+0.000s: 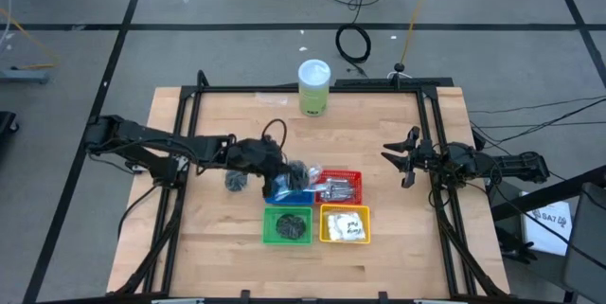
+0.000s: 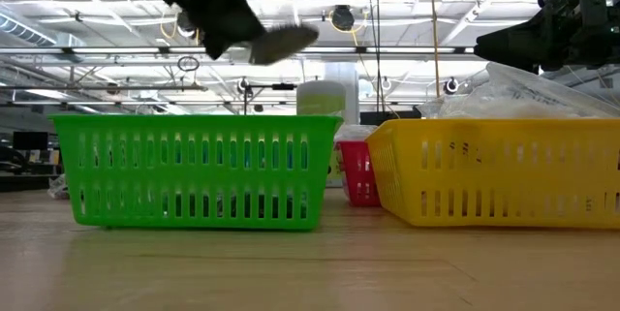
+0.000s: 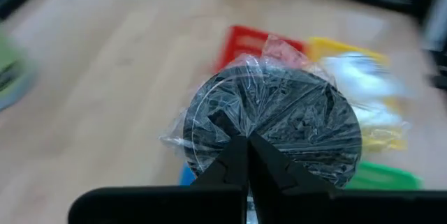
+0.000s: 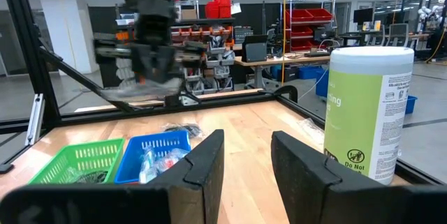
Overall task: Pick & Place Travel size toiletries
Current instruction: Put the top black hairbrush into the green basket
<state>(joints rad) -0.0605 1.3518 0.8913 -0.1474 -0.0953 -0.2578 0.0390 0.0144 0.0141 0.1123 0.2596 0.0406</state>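
Note:
My left gripper is going to put the black hairbrush, now held over the blue basket, down on the dark items in the green basket (image 1: 290,225).
My left gripper (image 1: 287,166) is shut on a black round hairbrush (image 3: 279,123) in crinkled clear wrap, held in the air over the blue basket (image 1: 284,193). In the low view the hairbrush (image 2: 284,44) shows edge-on below the dark gripper (image 2: 225,15). Another dark hairbrush (image 1: 235,181) lies on the wood left of the blue basket. The red basket (image 1: 341,184) holds silver tubes, the yellow one (image 1: 345,224) white sachets, the green one (image 1: 287,225) dark items. My right gripper (image 4: 244,155) waits open at the table's right edge. My left gripper pinches the wrapped hairbrush at its rim (image 3: 234,130) between the two shut fingertips. The fingers slant down from the table's left. The hairbrush sticks out beyond them, lying nearly flat with a slight tilt, lifted clear of table and baskets.
A tall green cylinder with a white lid (image 1: 314,86) stands at the far edge, close to my right gripper in its wrist view (image 4: 367,112). A black frame (image 1: 312,89) borders the table. Bare wood lies in front of the baskets and to their left.

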